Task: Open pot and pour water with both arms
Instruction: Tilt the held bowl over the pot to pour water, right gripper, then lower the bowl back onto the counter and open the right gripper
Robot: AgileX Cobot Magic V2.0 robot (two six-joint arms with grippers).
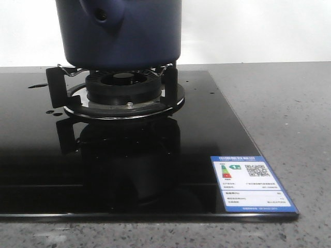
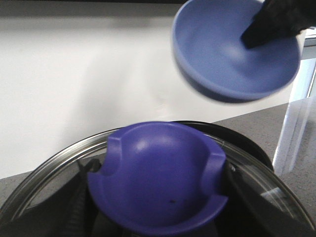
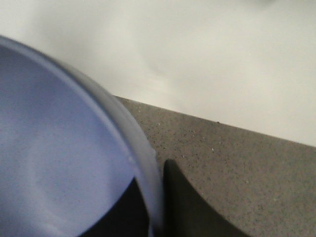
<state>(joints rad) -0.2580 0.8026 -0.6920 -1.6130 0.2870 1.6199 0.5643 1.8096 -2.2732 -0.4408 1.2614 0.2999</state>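
I will use my right gripper to set the periwinkle bowl free on the grey counter (image 1: 327, 122), beside the labelled edge of the hob.
The dark navy pot (image 1: 119, 31) stands on the gas burner (image 1: 124, 88), its stubby handle (image 1: 102, 15) with a round hole facing the camera; its top is cut off by the front view. In the left wrist view, a glass lid (image 2: 44, 173) with a blue knob (image 2: 158, 182) fills the lower half. My left gripper (image 2: 158, 202) is shut on that knob, with dark fingers (image 2: 74, 202) on either side. My right gripper (image 3: 157, 207) is shut on the rim of a periwinkle bowl (image 3: 59, 163), which is held tilted in the air (image 2: 232, 49). Neither gripper shows in the front view.
The burner sits on a black glass hob (image 1: 217, 139) with a blue-edged label (image 1: 251, 183) at its front right corner. Grey speckled counter (image 1: 279, 103) surrounds the hob. A white wall (image 3: 197, 59) rises behind.
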